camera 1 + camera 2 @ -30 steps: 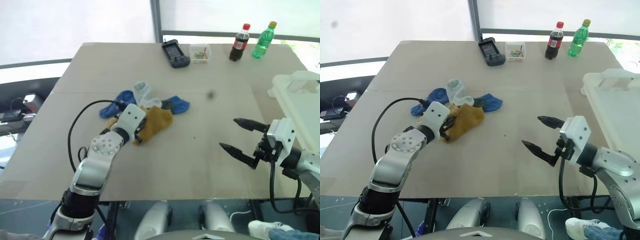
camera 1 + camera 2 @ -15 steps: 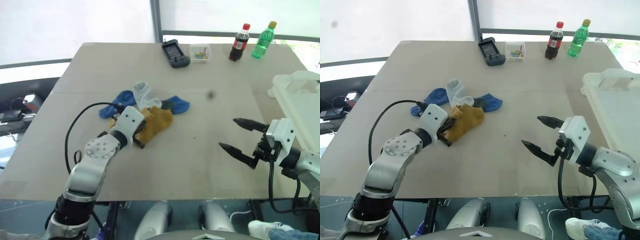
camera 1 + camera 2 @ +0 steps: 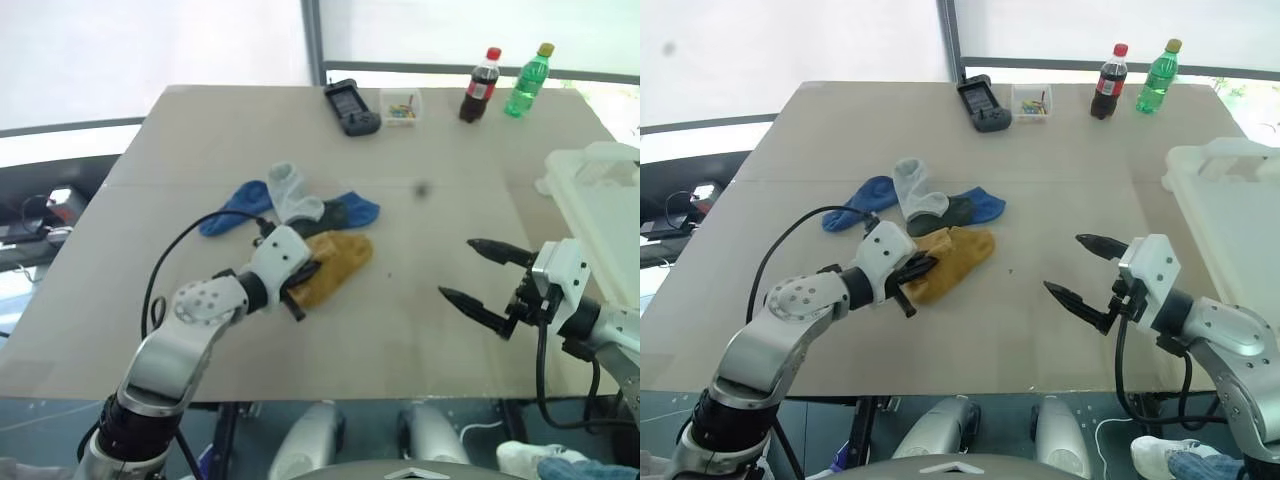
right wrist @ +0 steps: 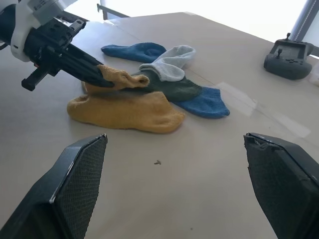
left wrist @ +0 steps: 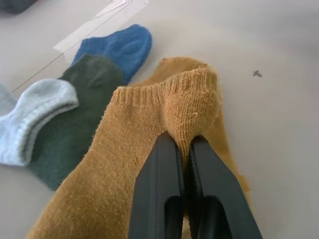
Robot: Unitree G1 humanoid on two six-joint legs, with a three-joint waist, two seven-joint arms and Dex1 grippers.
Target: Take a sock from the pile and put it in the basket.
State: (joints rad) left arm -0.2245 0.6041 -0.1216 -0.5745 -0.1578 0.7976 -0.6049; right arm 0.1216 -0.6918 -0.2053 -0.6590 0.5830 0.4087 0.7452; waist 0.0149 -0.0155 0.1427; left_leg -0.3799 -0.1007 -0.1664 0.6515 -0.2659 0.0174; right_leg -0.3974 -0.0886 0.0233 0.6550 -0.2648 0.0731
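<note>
I will open my left gripper and let go of the mustard-yellow sock across the other mustard-yellow sock, just short of the ends of my right gripper's fingers.
My left gripper (image 5: 184,142) is shut on a fold of a mustard-yellow sock (image 3: 338,262), which lies on the table just in front of the pile (image 3: 292,200). The pile holds a blue sock (image 3: 235,207), a pale grey-white one (image 3: 288,188), a dark green one (image 3: 330,212) and another blue one (image 3: 362,210). My right gripper (image 3: 456,268) hovers open over the table's right side, empty, and looks across at the socks. The basket (image 3: 1202,160), a white plastic bin, stands at the right edge beyond that gripper.
A dark remote controller (image 3: 350,106), a small clear box of coloured bits (image 3: 401,106), a cola bottle (image 3: 479,85) and a green bottle (image 3: 527,68) stand along the far edge. Bare tabletop lies between the socks and the right gripper.
My left gripper closed on the mustard sock and dragged it rightward and nearer, out of the pile. The right arm stayed still.
</note>
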